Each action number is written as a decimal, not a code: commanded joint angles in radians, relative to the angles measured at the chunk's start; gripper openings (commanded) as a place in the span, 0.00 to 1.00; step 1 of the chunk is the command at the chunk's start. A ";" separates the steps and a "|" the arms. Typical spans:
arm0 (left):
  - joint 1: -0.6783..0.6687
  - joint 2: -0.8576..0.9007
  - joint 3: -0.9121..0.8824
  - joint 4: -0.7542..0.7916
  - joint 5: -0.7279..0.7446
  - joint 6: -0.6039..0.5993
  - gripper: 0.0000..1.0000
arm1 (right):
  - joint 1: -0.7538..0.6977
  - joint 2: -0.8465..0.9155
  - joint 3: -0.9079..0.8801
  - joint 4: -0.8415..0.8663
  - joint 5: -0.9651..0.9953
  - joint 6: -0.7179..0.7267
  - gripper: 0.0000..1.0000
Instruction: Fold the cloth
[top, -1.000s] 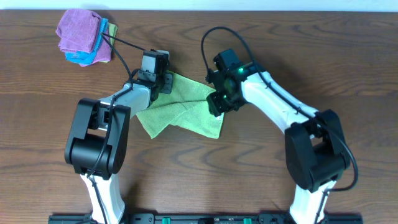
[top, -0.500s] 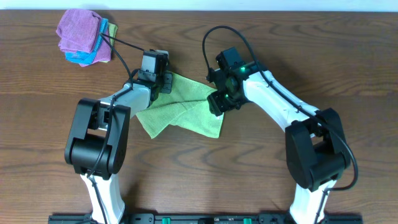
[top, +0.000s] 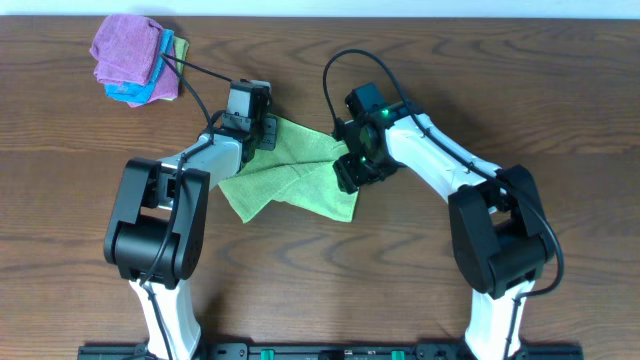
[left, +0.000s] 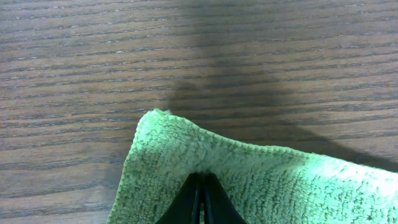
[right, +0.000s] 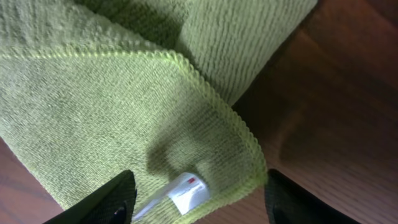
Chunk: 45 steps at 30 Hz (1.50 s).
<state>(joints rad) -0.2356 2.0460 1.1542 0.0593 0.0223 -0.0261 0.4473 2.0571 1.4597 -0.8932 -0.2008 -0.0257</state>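
Next, my right gripper takes the flap's hemmed corner (right: 254, 171) and pulls the cloth out flat before folding, since it lies doubled over at its tagged flap.
The lime-green cloth (top: 290, 172) lies crumpled and partly doubled over on the table between both arms. My left gripper (top: 260, 135) sits at its far left corner; in the left wrist view the black fingers (left: 200, 186) are pressed together on the terry fabric (left: 280, 180). My right gripper (top: 352, 168) hovers over the cloth's right corner. In the right wrist view its jaws stand wide apart (right: 199, 202), with the folded-over corner (right: 124, 112) and its white tag (right: 188, 191) lying loose between them.
A pile of purple and light-blue cloths (top: 135, 58) rests at the back left corner of the wooden table (top: 560, 120). A black cable (top: 200, 72) runs from near that pile to the left arm.
The right gripper's jaws have stayed open over the tagged corner, and the right arm has shifted slightly left. The left gripper and the cloth's shape look unchanged.
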 joint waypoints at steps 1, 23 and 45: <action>0.015 0.041 -0.021 -0.032 -0.033 -0.003 0.06 | -0.030 0.003 0.010 -0.011 0.028 0.010 0.68; 0.027 0.041 -0.021 -0.031 -0.033 -0.004 0.06 | -0.046 0.005 0.010 0.020 -0.148 0.002 0.01; 0.037 0.041 -0.021 -0.028 -0.082 -0.005 0.06 | 0.031 -0.111 0.010 -0.118 -0.310 -0.032 0.02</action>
<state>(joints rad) -0.2237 2.0460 1.1542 0.0593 -0.0082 -0.0265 0.4652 2.0136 1.4597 -1.0096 -0.5014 -0.0380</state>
